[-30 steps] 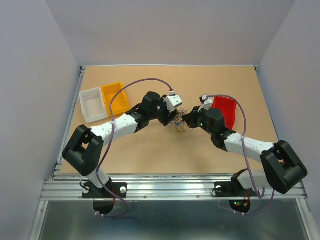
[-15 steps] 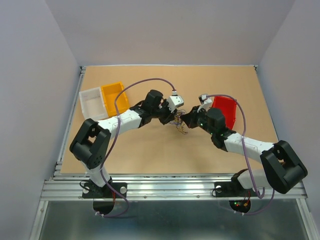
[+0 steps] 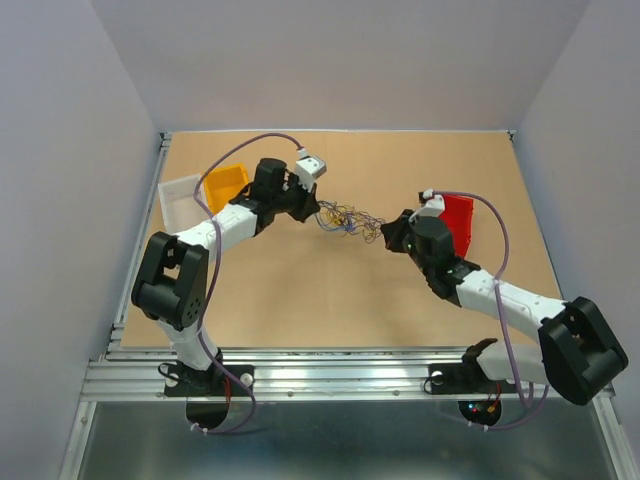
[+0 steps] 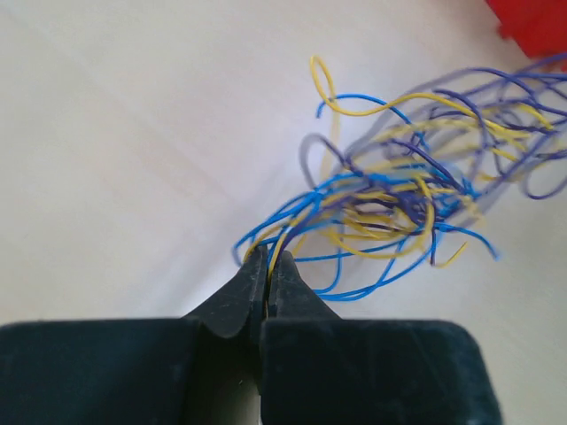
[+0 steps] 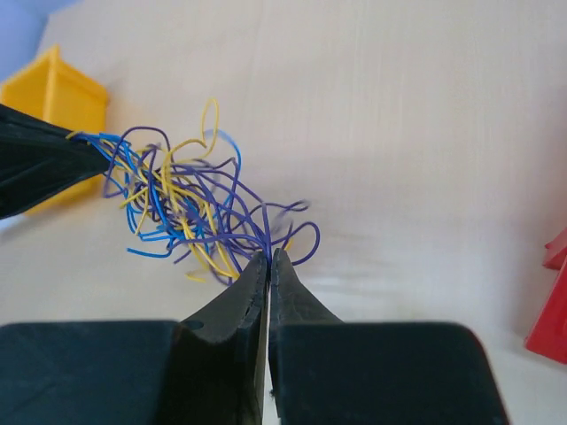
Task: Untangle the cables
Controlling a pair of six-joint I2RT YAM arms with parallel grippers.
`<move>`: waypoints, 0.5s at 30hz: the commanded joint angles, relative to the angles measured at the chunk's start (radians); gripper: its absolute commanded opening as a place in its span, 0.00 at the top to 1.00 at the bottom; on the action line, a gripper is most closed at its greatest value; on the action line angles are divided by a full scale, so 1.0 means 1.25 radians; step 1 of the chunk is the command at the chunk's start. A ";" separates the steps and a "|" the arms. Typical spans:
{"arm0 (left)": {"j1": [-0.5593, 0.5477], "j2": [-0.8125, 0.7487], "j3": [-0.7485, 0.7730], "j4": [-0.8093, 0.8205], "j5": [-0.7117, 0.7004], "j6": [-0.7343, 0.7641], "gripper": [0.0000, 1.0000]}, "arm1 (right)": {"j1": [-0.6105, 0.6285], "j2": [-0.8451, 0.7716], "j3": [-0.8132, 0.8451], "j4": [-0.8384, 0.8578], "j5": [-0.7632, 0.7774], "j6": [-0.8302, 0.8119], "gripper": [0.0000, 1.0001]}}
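My right gripper holds only bits of purple cable at the tangle's end. My left gripper should ease back while my right gripper opens and grabs the tangle's middle (image 3: pixel 347 218).
The cables (image 3: pixel 348 219) are a thin tangle of blue, purple and yellow wires, stretched in the air between my two grippers over the middle of the table. My left gripper (image 3: pixel 316 212) is shut on blue and yellow strands at the bunch's left end. In the left wrist view its tips (image 4: pixel 267 257) pinch those strands and the cables (image 4: pixel 399 186) fan out beyond. My right gripper (image 3: pixel 384 238) is shut on purple strands at the right end. The right wrist view shows its tips (image 5: pixel 268 257) pinching those strands.
A yellow bin (image 3: pixel 226 183) and a white bin (image 3: pixel 178 200) sit at the back left, partly behind the left arm. A red bin (image 3: pixel 458 222) stands just right of the right wrist. Grey walls enclose the table on three sides.
My left gripper has shut on the cables and drawn back toward the yellow bin. The bunch, compact before, is now pulled out long between the two grippers. The right arm shifted slightly right.
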 commanded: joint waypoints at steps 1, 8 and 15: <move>0.119 -0.003 0.054 0.058 -0.016 -0.103 1.00 | 0.003 -0.086 0.036 -0.168 0.321 0.057 0.99; 0.132 -0.048 0.018 0.106 -0.137 -0.131 1.00 | 0.003 -0.266 -0.015 -0.269 0.445 0.092 0.99; 0.132 -0.137 -0.049 0.165 0.026 -0.117 1.00 | 0.003 -0.369 -0.040 -0.334 0.506 0.108 0.56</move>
